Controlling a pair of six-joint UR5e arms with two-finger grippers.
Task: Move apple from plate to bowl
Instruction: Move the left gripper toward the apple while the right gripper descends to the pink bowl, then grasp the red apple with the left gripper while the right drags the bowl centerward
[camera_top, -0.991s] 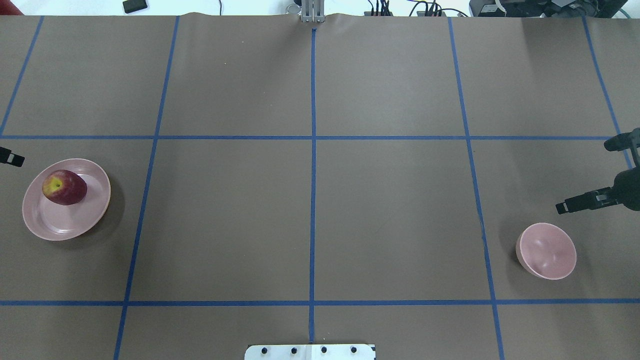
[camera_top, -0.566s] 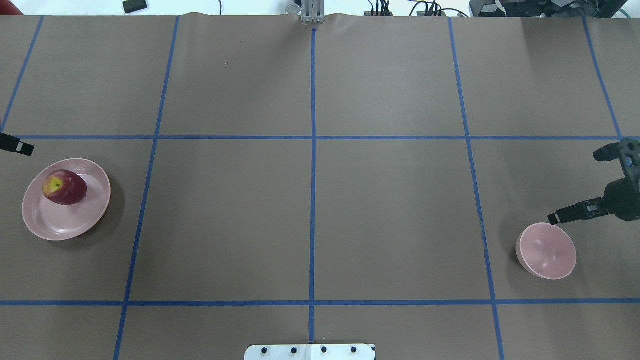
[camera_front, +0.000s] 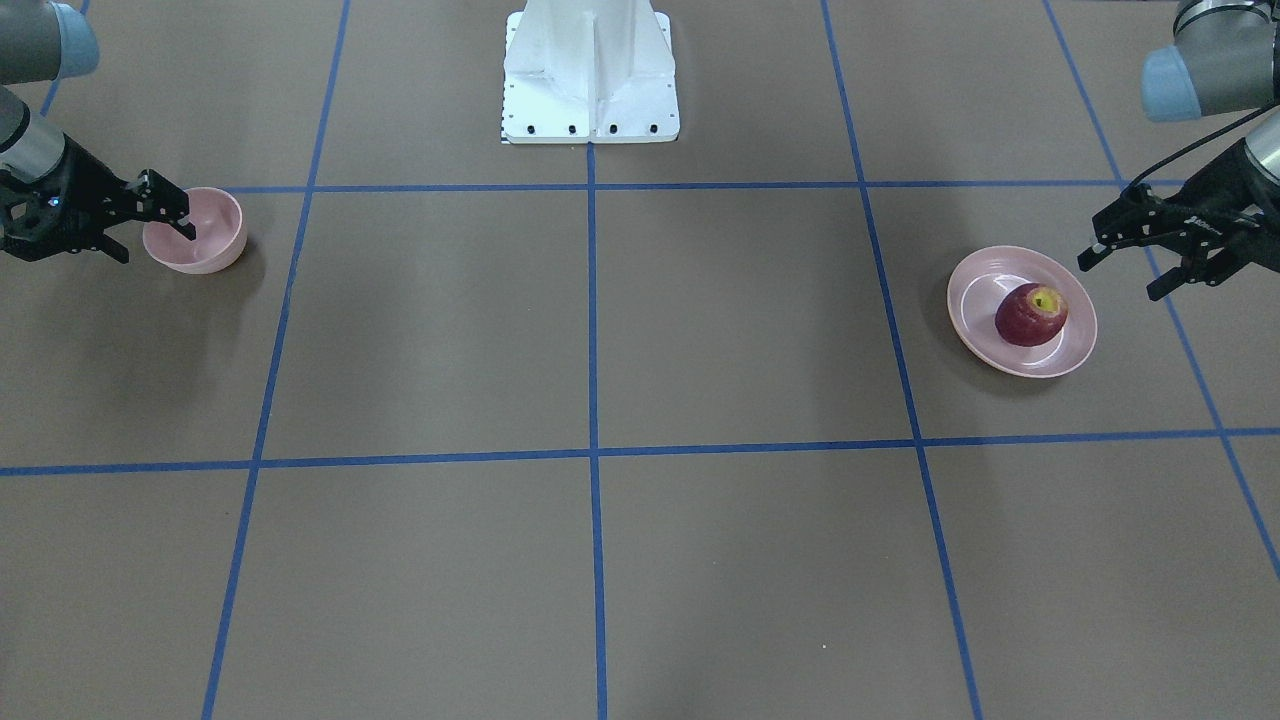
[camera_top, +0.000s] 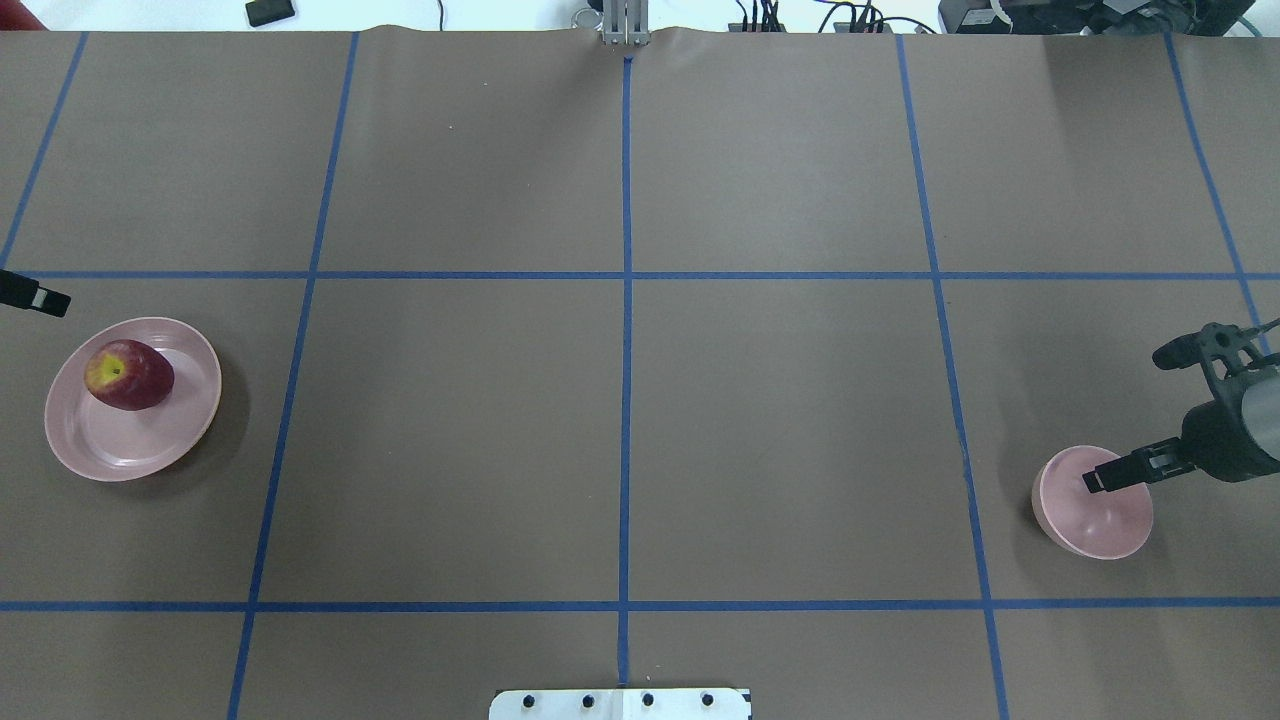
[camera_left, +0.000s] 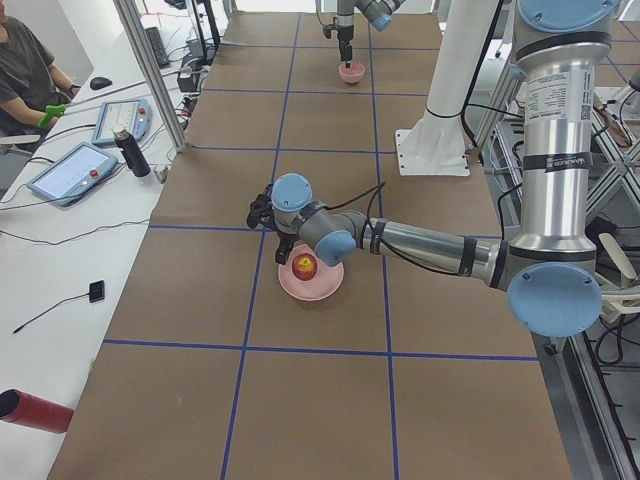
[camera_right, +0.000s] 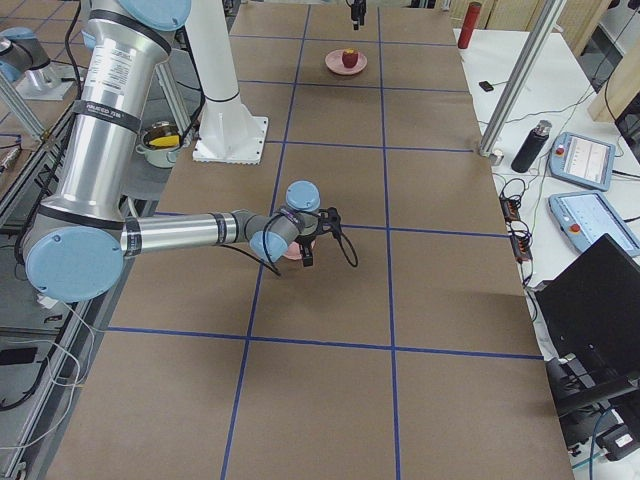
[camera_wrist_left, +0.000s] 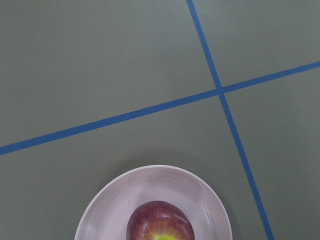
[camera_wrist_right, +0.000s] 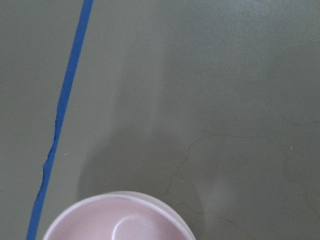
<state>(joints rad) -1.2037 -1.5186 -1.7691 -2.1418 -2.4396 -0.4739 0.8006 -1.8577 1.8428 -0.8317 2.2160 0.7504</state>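
Observation:
My left gripper needs to grip the sides of the dark red apple, with the apple's yellow stem dip (camera_front: 1045, 301) (camera_wrist_left: 162, 236) between its fingers.
The dark red apple (camera_top: 128, 374) with a yellow stem dip lies on the far part of the wide pink plate (camera_top: 120, 450) at the table's left. It also shows in the left wrist view (camera_wrist_left: 160, 222). My left gripper (camera_front: 1120, 278) is open and empty, hovering beyond the plate's far-left rim; only one fingertip (camera_top: 45, 299) shows overhead. The small deep pink bowl (camera_top: 1092, 520) stands empty at the right. My right gripper (camera_top: 1130, 418) is open and empty. One of its fingers (camera_top: 1100, 478) is over the bowl's far rim, the other is beyond the bowl.
The brown table cover carries a grid of blue tape lines (camera_top: 626, 400). The robot's white base plate (camera_top: 620, 703) sits at the near edge. Cables and devices lie past the far edge. An operator sits at a side table in the exterior left view.
My right gripper has moved nearer and slightly left, bringing one finger over the bowl's rim. My left gripper's fingertip has shifted slightly right. Apple, plate and bowl have not moved.

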